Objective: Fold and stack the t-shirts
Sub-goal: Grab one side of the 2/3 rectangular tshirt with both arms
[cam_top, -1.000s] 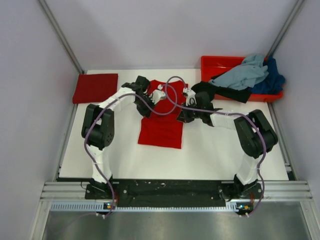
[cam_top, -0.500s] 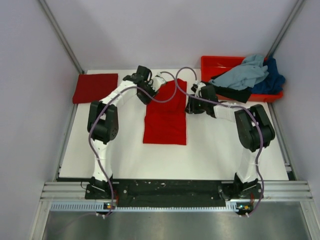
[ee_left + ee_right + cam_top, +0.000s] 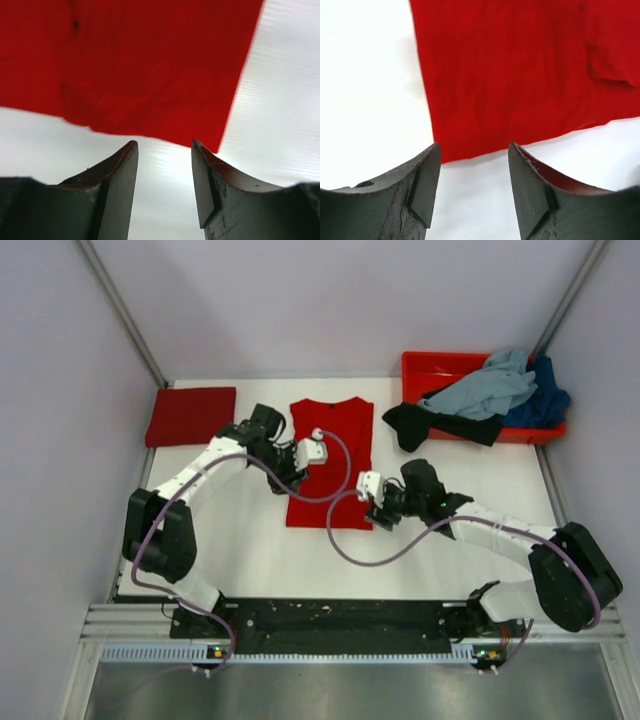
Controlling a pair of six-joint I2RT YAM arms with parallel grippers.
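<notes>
The robot's left gripper should close on the bright red t-shirt's near corner (image 3: 290, 523) (image 3: 214, 148), on the side toward the darker red folded t-shirt.
A bright red t-shirt (image 3: 332, 460) lies flat in a long folded strip mid-table; its near edge shows in the left wrist view (image 3: 125, 65) and the right wrist view (image 3: 515, 75). My left gripper (image 3: 292, 472) (image 3: 164, 145) is at the strip's left edge, open and empty. Beside the strip's near right corner, my right gripper (image 3: 380, 512) (image 3: 475, 145) is also open and empty. A darker red folded t-shirt (image 3: 190, 415) lies at the back left. Grey-blue (image 3: 480, 388), black (image 3: 440, 423) and dark blue (image 3: 545, 400) t-shirts are heaped at the back right.
A red-orange plastic tray (image 3: 430, 365) at the back right holds the heap, with the black shirt spilling over its front rim onto the table. White walls and metal rails close in the table (image 3: 240, 550) on three sides.
Both grippers have opened and let go of the bright red t-shirt, then pulled back toward the near side. The shirt has dropped flat and now lies straighter.
</notes>
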